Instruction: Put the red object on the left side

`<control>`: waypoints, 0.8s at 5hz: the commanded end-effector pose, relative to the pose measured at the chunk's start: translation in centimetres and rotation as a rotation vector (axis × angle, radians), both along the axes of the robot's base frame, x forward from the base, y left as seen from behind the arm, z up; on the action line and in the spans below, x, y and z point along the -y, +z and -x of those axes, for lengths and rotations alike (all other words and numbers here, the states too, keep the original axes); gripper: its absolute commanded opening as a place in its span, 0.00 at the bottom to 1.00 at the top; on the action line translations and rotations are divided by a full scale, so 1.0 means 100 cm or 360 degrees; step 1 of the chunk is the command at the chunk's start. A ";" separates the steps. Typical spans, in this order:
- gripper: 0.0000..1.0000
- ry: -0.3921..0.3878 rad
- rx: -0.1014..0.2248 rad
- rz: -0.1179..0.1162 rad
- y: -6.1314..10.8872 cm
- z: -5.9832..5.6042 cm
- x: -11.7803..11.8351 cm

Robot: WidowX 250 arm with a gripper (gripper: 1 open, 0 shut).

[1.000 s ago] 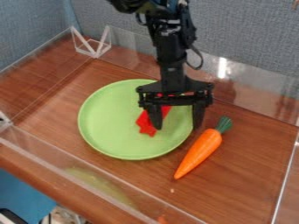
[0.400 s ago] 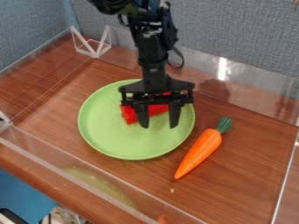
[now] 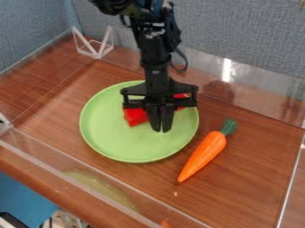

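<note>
The fingers of my gripper meet at the plate in front of the red object, so next I rise, open them wide and grab the red object's body [image 3: 138,115].
The red object [image 3: 135,115] lies on a green plate [image 3: 105,129] in the middle of the wooden table, and both its ends show beside the fingers. My gripper [image 3: 160,126] points straight down onto the plate. Its two dark fingers are drawn close together over the middle of the red object, with the tips down at the plate. The middle of the red object is hidden behind the fingers.
An orange carrot [image 3: 202,153] with a green top lies on the table just right of the plate. A white corner bracket [image 3: 93,41] sits at the back left. Clear plastic walls [image 3: 71,174] ring the table.
The gripper shifted left over the plate a second ago. Since then its fingers have drawn in from a wide spread to nearly shut in front of the red object.
</note>
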State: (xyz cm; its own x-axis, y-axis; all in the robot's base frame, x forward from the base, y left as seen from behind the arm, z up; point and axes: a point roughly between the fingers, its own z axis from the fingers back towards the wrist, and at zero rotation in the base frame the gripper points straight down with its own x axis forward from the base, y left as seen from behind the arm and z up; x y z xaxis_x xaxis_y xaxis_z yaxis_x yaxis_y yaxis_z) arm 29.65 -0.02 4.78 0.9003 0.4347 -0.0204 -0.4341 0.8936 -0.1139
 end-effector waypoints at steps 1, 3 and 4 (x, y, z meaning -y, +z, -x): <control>1.00 -0.0041 0.0144 0.0002 0.030 -0.010 0.006; 0.00 -0.0036 0.0138 -0.0013 0.026 -0.011 0.004; 1.00 -0.0060 0.0138 -0.0013 0.028 -0.012 0.008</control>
State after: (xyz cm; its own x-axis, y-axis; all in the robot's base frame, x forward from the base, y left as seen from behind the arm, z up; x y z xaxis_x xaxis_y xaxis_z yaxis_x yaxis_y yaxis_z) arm 29.99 -0.54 5.91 0.9112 0.4120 0.0047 -0.4084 0.9045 -0.1227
